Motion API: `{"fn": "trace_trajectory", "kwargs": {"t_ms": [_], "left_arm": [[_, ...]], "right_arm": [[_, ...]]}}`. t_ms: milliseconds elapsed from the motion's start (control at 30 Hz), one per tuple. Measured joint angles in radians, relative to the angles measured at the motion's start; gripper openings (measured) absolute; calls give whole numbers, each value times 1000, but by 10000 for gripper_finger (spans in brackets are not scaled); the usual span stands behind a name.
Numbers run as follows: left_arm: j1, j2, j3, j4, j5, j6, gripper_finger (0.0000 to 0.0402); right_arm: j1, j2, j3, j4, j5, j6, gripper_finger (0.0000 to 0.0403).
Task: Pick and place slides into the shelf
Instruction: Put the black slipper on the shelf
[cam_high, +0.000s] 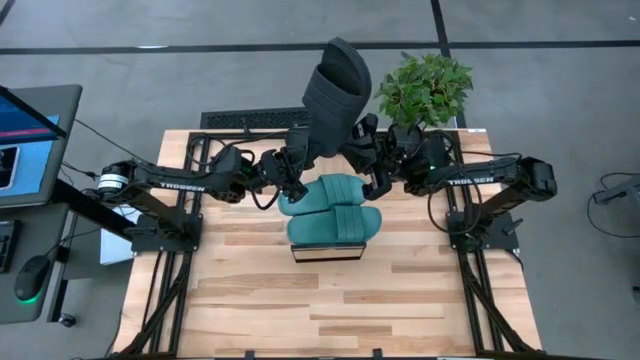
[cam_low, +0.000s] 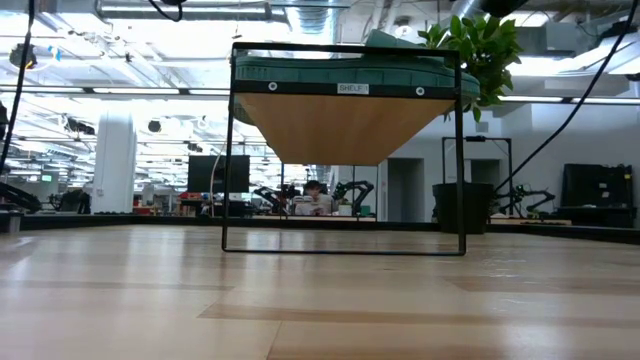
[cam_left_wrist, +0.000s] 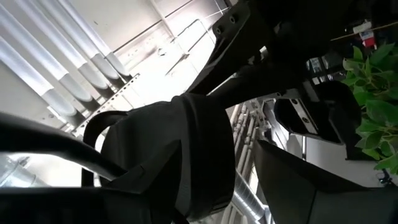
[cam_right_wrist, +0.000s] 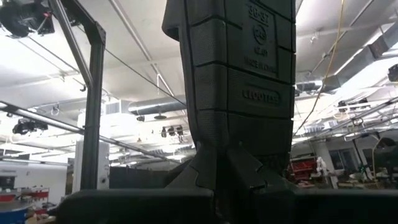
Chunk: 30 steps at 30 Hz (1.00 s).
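The black slide stands on end in the robot's right gripper, so the left gripper should take its heel (cam_high: 319, 143) and turn the black slide flat above the shelf.
A black slide (cam_high: 335, 85) stands on end high above the table, between my two arms. My right gripper (cam_high: 355, 150) is shut on its lower end. My left gripper (cam_high: 297, 168) is open beside the slide's lower part, and in the left wrist view the slide (cam_left_wrist: 186, 155) fills only part of the space between its fingers. Two teal-green slides (cam_high: 332, 210) lie side by side, soles down, on top of the shelf (cam_high: 327, 250). The low view shows them (cam_low: 345, 72) on the shelf's raised wooden top. My right gripper pinches the black slide's lower end (cam_right_wrist: 214, 171) between its two fingers, which slant upward from below. The ribbed sole (cam_right_wrist: 239, 74) faces the wrist camera and rises straight above the fingers. The slide is lifted clear of the shelf and table. My left gripper: I cannot tell whether it touches the slide. A gap shows between the slide and one finger (cam_left_wrist: 311, 186).
A potted plant (cam_high: 425, 88) stands at the table's far edge, just behind the right arm. A monitor (cam_high: 25, 135) sits off the table's left side. The near half of the wooden tabletop (cam_high: 330, 310) lies bare.
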Motion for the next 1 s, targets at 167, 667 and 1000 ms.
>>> {"fn": "trace_trajectory", "kwargs": {"t_ms": [167, 667, 1000], "left_arm": [[-1, 0, 0, 2, 0, 18, 191], [-1, 0, 0, 8, 0, 13, 154], [-5, 0, 0, 8, -130, 4, 30]], "right_arm": [[7, 8, 0, 2, 0, -2, 0], [13, 8, 0, -22, 1, -2, 0], [9, 6, 0, -48, 14, -2, 10]]}}
